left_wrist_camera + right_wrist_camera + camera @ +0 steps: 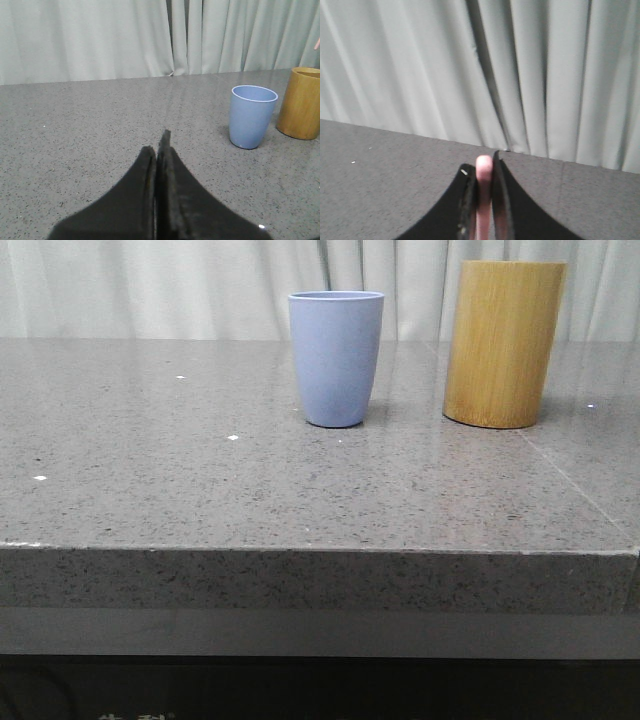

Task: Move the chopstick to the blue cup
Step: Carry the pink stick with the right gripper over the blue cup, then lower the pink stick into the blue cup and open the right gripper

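Observation:
My right gripper needs to carry the pink chopstick, now held between its fingers, over to the blue cup and lower it in before letting go. It will then lean in the blue cup's opening point(315, 294), away from the bamboo holder.
The blue cup point(336, 358) stands upright on the grey stone table, left of the bamboo holder point(503, 343); both also show in the left wrist view, the cup point(251, 116) beside the holder point(300, 103). No gripper shows in the front view. My left gripper point(158, 145) is shut and empty, low over the table, the cup some way off. My right gripper point(482, 167) is shut on a pale pink chopstick point(483, 200), whose rounded end sticks out between the fingers. A pink tip point(317, 44) shows above the holder at the frame edge.
The table point(200, 480) is grey speckled stone with a front edge facing me and a seam line on the right. Pale curtains point(150, 285) hang behind it.

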Robot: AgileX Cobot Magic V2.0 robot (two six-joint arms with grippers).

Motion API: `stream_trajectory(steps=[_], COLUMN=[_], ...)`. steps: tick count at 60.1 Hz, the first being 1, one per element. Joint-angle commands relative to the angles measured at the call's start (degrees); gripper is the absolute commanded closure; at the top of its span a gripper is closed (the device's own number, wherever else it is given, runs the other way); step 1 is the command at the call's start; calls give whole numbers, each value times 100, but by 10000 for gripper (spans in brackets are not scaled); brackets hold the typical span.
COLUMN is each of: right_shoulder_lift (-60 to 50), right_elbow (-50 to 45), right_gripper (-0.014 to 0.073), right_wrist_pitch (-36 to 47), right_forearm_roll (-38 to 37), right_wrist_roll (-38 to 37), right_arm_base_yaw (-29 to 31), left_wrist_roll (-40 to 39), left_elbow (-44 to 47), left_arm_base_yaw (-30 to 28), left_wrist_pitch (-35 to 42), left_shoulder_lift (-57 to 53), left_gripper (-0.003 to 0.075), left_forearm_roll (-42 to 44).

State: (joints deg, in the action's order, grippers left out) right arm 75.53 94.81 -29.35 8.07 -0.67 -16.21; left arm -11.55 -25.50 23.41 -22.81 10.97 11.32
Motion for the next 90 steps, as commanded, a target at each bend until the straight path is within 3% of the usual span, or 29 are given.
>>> stream_trajectory(steps=[1,19,78,90], right_shoulder_lift=[-99,621,1780,1787], right_elbow=[208,208,208,208], right_gripper=[580,580,574,449], right_wrist_pitch=[540,757,731,576], right_forearm_roll=[33,-98,-405,-405], right_wrist_roll=[67,183,183,183], right_arm_base_yaw=[-350,-1265,-1272,-1272], left_wrist_roll=[-55,-55,-55,-55], left_elbow=[-144,-144,-144,-144], left_arm_base_yaw=[0,0,0,0], left_wrist_pitch=[481,481,481,481], left_shoulder_lift=[73,73,73,73], left_gripper=[739,739,739,739], left_forearm_roll=[-23,-23,-23,-23])
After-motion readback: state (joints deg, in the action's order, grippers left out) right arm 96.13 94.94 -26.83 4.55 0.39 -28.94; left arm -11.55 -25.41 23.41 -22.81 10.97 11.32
